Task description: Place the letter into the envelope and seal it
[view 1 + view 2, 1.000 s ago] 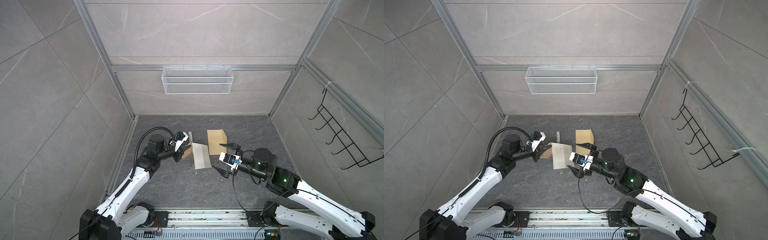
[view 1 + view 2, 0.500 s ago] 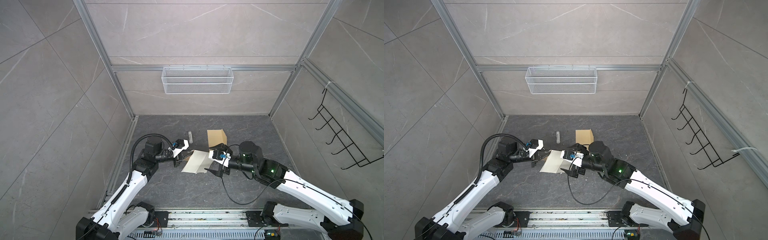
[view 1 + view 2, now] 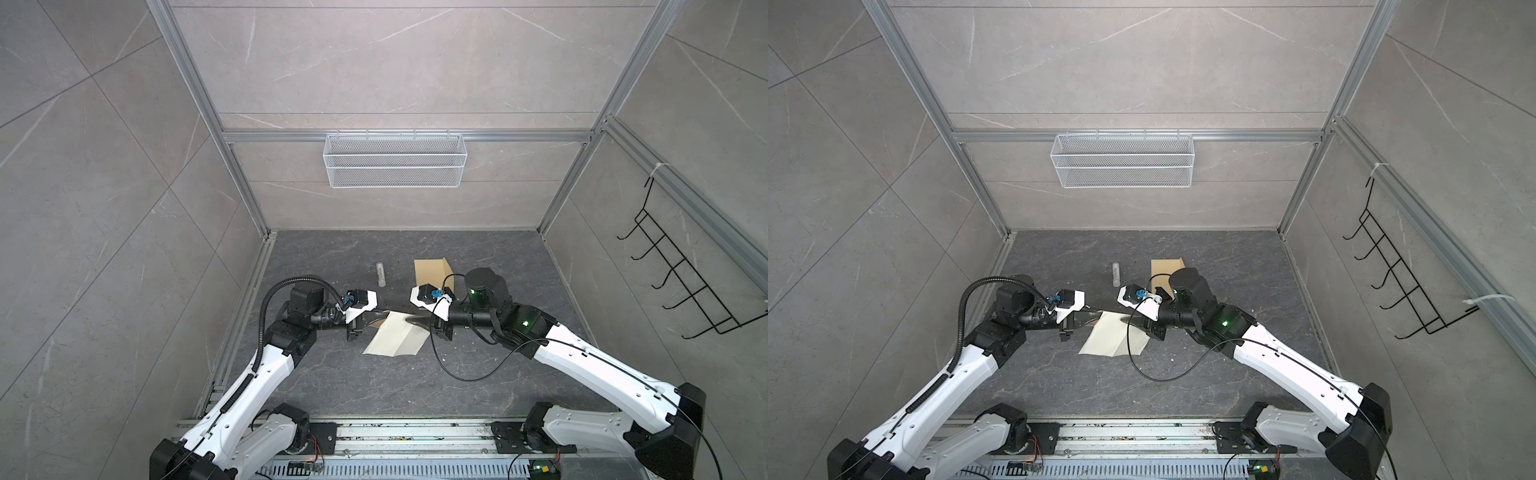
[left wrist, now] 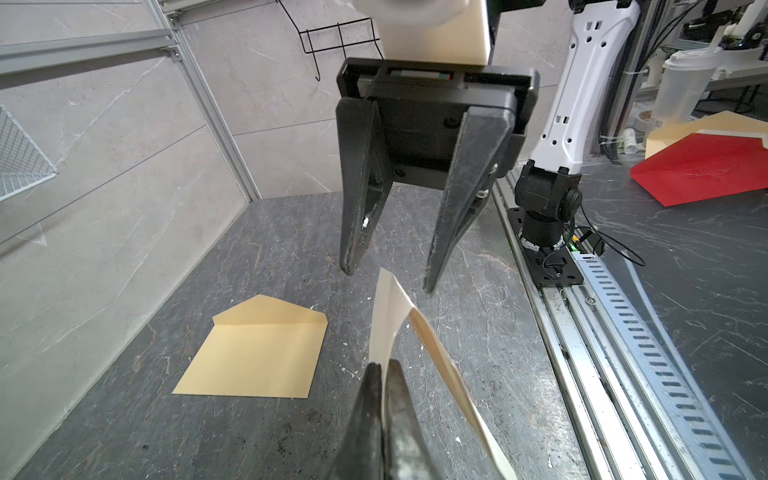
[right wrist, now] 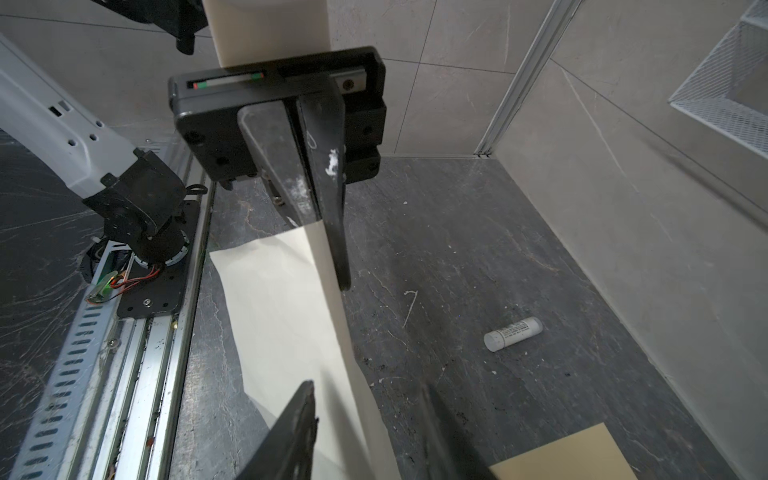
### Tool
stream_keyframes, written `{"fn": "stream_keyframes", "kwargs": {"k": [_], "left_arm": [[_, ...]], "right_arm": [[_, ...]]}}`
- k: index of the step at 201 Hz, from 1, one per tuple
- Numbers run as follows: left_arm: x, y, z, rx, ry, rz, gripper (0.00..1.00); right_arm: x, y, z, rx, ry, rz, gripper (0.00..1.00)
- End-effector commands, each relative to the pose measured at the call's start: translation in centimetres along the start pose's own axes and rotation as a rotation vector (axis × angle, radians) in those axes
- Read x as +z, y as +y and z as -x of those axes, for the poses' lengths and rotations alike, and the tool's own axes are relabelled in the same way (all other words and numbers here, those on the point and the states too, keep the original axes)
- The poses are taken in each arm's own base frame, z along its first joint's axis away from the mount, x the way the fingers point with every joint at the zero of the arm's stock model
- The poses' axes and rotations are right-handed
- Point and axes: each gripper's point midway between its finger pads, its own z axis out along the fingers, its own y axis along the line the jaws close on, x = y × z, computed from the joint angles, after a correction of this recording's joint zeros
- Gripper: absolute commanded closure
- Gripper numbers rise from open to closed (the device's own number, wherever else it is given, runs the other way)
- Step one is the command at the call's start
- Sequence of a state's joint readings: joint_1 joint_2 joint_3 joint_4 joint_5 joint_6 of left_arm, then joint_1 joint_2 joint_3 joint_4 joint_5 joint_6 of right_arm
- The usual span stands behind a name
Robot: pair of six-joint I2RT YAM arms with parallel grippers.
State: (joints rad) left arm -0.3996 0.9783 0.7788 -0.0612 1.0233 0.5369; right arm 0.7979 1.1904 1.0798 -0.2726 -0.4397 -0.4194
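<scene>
The letter's leaves hang apart below the left gripper's hold, so the robot's right gripper will take the letter's far end [image 4: 391, 294] while the left gripper takes hold of the leaves again, closer together.
The letter [image 3: 395, 340] is a pale folded sheet hanging low over the floor between my two grippers, also seen in a top view [image 3: 1113, 338]. My left gripper [image 4: 384, 365] is shut on the letter's [image 4: 384, 320] edge; in both top views it sits at the sheet's left corner [image 3: 380, 322]. My right gripper [image 5: 365, 390] faces it from the right [image 3: 409, 320], its fingers [image 4: 432, 278] apart on either side of the letter's [image 5: 282, 316] opposite edge. The yellow-tan envelope [image 3: 432, 272] lies flat behind the right wrist, flap open [image 4: 257, 353].
A white glue stick [image 3: 380, 274] lies on the dark floor left of the envelope [image 5: 569, 457], also in the right wrist view [image 5: 513, 333]. A wire basket [image 3: 395, 166] hangs on the back wall, a black hook rack [image 3: 681, 282] on the right wall. A metal rail [image 3: 374, 432] runs along the front.
The right arm came left and toward the back, while the left one shifted slightly toward the front. The letter turned and shifted slightly toward the front, low over the floor. The right gripper reached the sheet's right edge and its jaws narrowed.
</scene>
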Motion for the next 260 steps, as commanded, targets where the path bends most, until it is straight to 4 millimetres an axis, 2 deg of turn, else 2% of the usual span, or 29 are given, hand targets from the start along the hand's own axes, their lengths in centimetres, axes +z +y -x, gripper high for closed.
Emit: {"fn": "stream_keyframes", "kwargs": {"k": [1, 38, 103, 120, 146, 176, 203, 224, 260], "left_arm": [[-0.2, -0.8, 0.9, 0.046, -0.03, -0.03, 1.0], [-0.1, -0.9, 1.1, 0.045, -0.034, -0.035, 1.0], [-0.1, -0.9, 0.9, 0.023, -0.026, -0.035, 1.0], [-0.2, -0.9, 0.8, 0.019, -0.018, -0.028, 1.0], [-0.5, -0.9, 1.3, 0.032, -0.01, -0.007, 0.83], [-1.6, -1.8, 3.5, 0.083, -0.018, 0.0, 0.61], [-2.4, -2.9, 4.9, 0.127, -0.045, -0.007, 0.43], [-2.3, -2.9, 4.8, 0.112, -0.044, -0.015, 0.38], [-0.8, -2.5, 3.6, 0.06, -0.021, -0.058, 0.38]], "right_arm": [[0.0, 0.4, 1.5, -0.007, -0.043, 0.054, 0.64], [0.6, 0.7, 0.9, -0.005, -0.025, 0.082, 0.74], [0.8, 0.6, 0.4, -0.01, -0.006, 0.084, 1.0], [0.6, 0.5, 0.1, -0.023, 0.006, 0.073, 1.0], [0.2, 0.3, -1.4, -0.052, 0.071, 0.038, 1.0], [-0.7, 0.2, -3.7, -0.103, 0.161, -0.008, 1.0], [-1.0, 0.3, -4.5, -0.139, 0.178, -0.018, 1.0], [-0.7, 0.9, -4.6, -0.187, 0.167, 0.004, 1.0], [0.1, 1.7, -4.8, -0.245, 0.167, 0.017, 1.0]]}}
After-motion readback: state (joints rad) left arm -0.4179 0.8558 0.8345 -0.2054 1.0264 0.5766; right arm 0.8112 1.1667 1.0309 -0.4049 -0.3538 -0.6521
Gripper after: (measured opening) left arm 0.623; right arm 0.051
